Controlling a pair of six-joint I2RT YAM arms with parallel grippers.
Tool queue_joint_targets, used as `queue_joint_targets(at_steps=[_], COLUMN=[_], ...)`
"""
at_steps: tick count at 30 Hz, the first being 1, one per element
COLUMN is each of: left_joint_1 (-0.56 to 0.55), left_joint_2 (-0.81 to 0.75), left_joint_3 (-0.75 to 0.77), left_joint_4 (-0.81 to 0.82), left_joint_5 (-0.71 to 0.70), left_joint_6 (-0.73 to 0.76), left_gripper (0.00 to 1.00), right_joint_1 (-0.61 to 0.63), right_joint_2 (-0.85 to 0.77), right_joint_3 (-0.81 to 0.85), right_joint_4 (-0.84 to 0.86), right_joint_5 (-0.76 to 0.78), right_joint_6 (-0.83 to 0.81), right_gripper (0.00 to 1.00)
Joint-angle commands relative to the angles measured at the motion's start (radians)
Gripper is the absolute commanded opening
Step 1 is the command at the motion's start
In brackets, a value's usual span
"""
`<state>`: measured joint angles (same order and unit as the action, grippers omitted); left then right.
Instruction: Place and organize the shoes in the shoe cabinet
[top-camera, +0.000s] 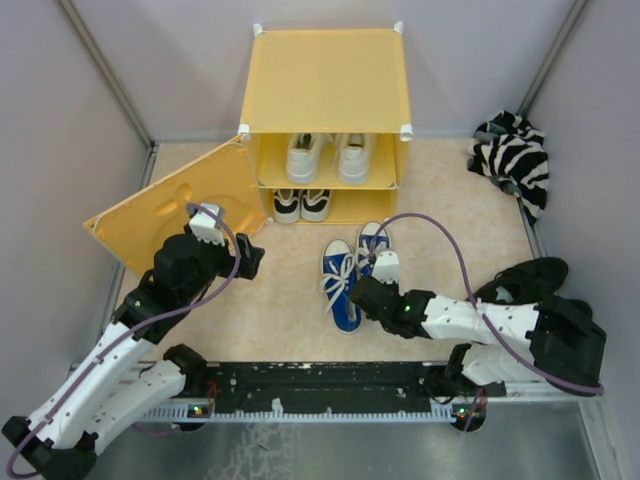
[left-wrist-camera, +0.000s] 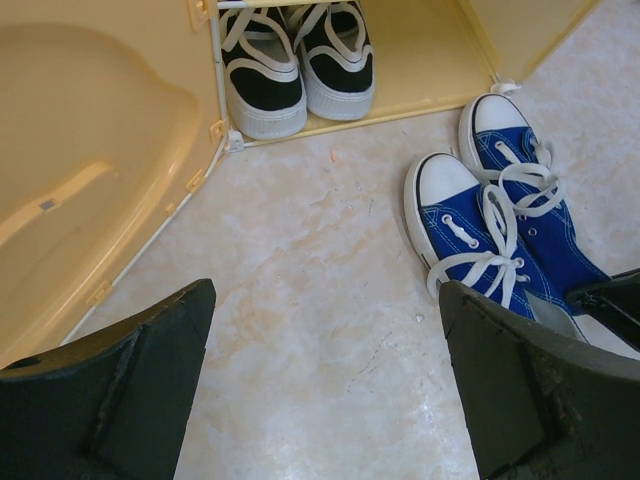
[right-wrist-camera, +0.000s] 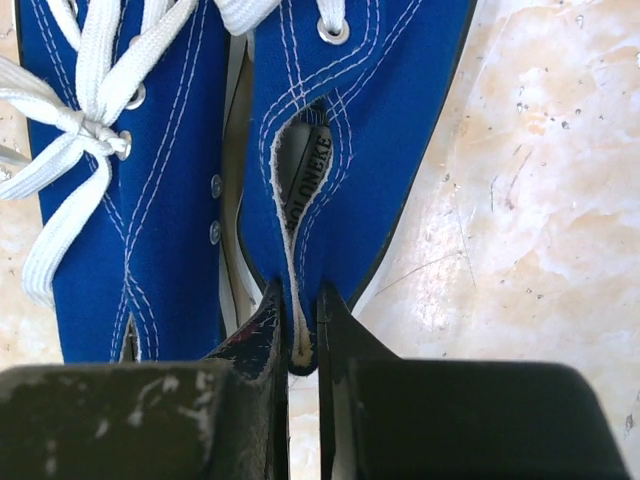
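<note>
My right gripper is going to put the blue shoe, still on the floor in front, down on the empty part of the lower shelf (top-camera: 372, 204), under the white pair.
The yellow shoe cabinet (top-camera: 325, 75) stands at the back with its front panel (top-camera: 175, 205) swung open to the left. The white pair (top-camera: 327, 155) is on the upper shelf. The black-and-white pair (top-camera: 300, 204) is on the lower shelf at the left and also shows in the left wrist view (left-wrist-camera: 297, 60). The blue pair lies on the floor in front, toes toward the cabinet. My right gripper (right-wrist-camera: 298, 320) is shut on the heel of the right blue shoe (right-wrist-camera: 370, 120); the left blue shoe (right-wrist-camera: 130, 200) lies beside it. My left gripper (left-wrist-camera: 325, 293) is open and empty over bare floor, left of the blue pair (left-wrist-camera: 495, 225).
An all-black pair (top-camera: 525, 280) lies at the right beside my right arm. A black-and-white striped cloth (top-camera: 512, 155) lies in the back right corner. Walls close in both sides. The right half of the lower shelf (top-camera: 365, 205) holds no shoes.
</note>
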<state>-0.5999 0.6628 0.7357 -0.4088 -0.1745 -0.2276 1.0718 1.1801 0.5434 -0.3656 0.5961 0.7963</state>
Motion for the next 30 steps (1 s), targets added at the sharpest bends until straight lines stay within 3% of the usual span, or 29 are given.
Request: queue_joint_targets(at_steps=[1, 16, 24, 30], left_joint_1=[-0.002, -0.001, -0.001, -0.001], left_joint_2=[-0.011, 0.006, 0.009, 0.006], left_joint_3=[-0.008, -0.006, 0.004, 0.004], left_joint_4=[0.021, 0.039, 0.033, 0.030], left_joint_5=[0.002, 0.012, 0.011, 0.002], left_joint_6=[0.002, 0.002, 0.011, 0.014], left_gripper=[0.99, 0.99, 0.99, 0.99], right_joint_1=[-0.009, 0.037, -0.042, -0.172], right_joint_2=[0.004, -0.220, -0.020, 0.102], right_joint_3=[-0.034, -0.006, 0.011, 0.058], right_joint_4=[0.010, 0.104, 0.414, 0.677], right_joint_5=[0.169, 0.172, 0.239, 0.129], right_joint_6=[0.055, -0.328, -0.494, -0.615], right_gripper=[0.00, 0.00, 0.00, 0.00])
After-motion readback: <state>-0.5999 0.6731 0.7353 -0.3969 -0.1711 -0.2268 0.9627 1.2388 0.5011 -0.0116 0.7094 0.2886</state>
